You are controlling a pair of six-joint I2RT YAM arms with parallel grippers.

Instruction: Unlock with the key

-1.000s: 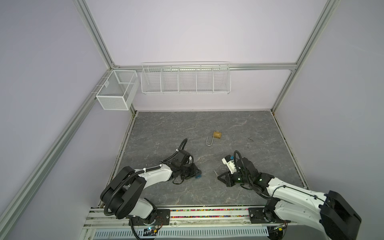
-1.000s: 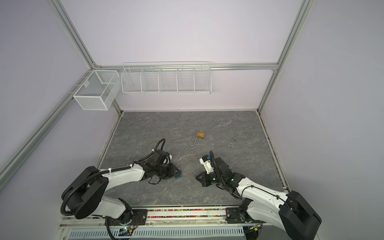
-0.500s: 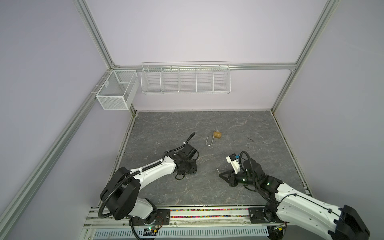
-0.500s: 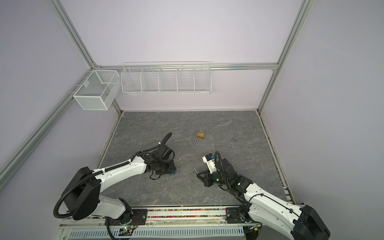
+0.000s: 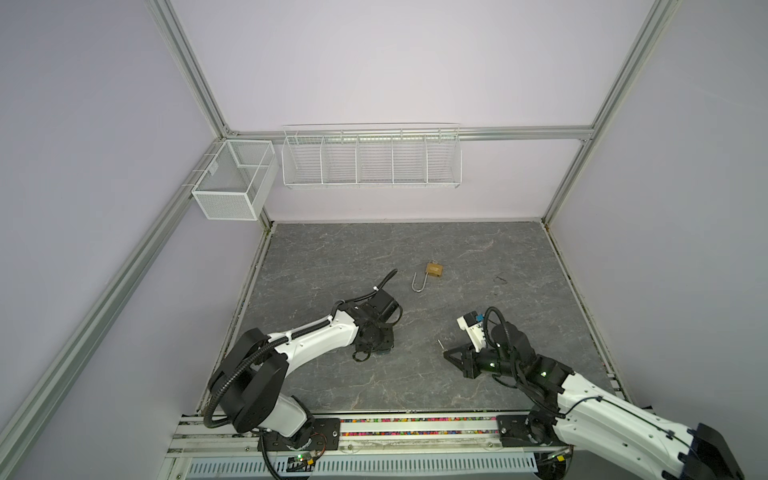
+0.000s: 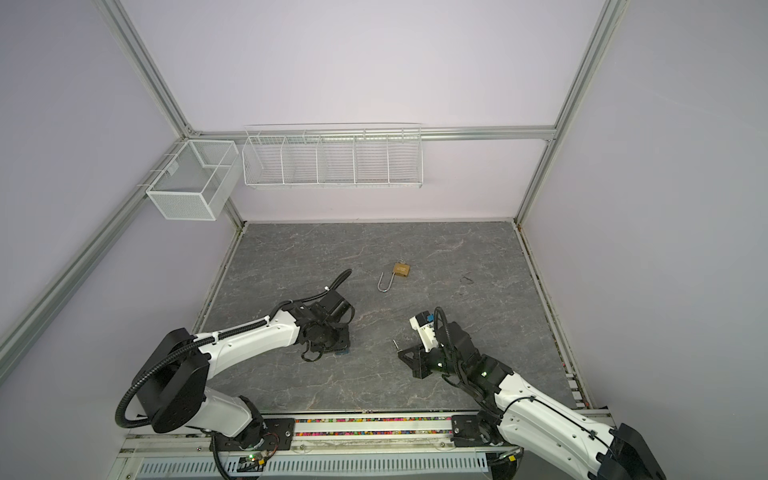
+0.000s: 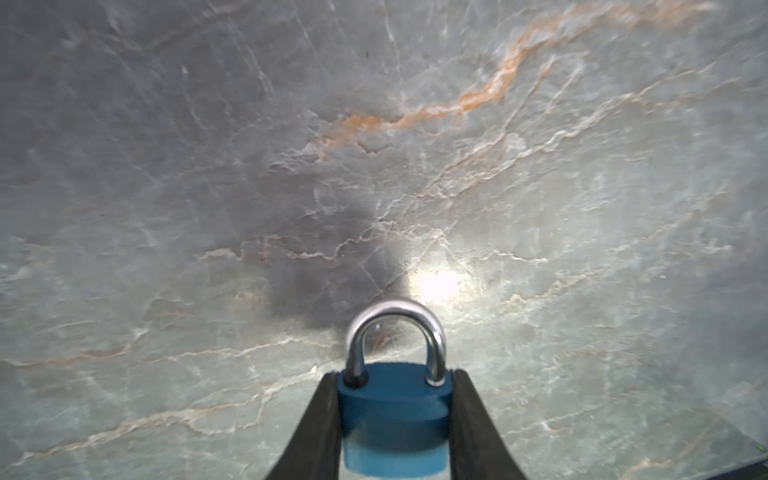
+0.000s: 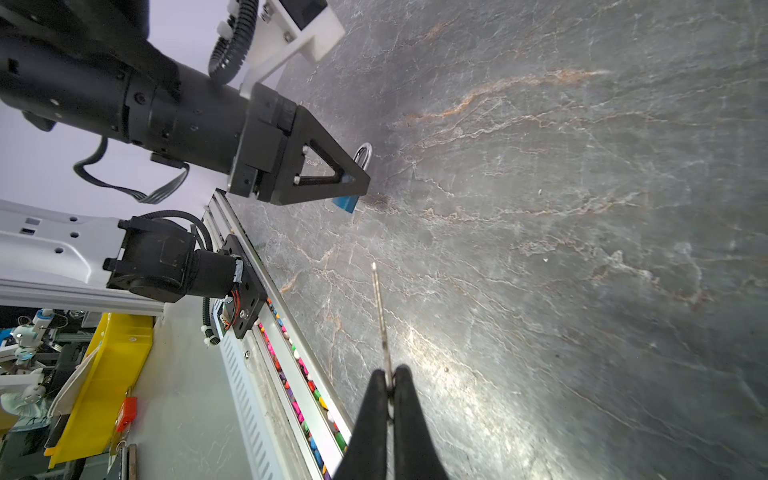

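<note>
The blue padlock still fills my left gripper; it should lay the padlock down and take the key [image 8: 380,308] from my right gripper.
My left gripper [image 7: 395,376] is shut on a blue padlock [image 7: 395,415], one black finger on each side of its body. The silver shackle [image 7: 395,328] is closed and points level toward the back of the table. In both top views the left gripper [image 5: 380,348] [image 6: 337,347] points down at the table's front left, with only a blue sliver of the padlock showing. My right gripper [image 8: 390,376] is shut on a thin silver key [image 8: 380,316] whose blade sticks out past the fingertips. The key [image 5: 440,344] [image 6: 395,344] sits apart from the blue padlock [image 8: 345,203], to its right.
A brass padlock [image 5: 434,269] [image 6: 401,269] with its shackle swung open lies mid-table, behind both grippers. A small dark scrap [image 5: 498,279] lies further right. White wire baskets [image 5: 370,160] hang on the back wall. A metal rail [image 5: 415,428] runs along the front edge.
The left arm has swung its wrist round so the gripper with the blue padlock now points down at the table. The right gripper, still holding the key, has shifted slightly to the right.
</note>
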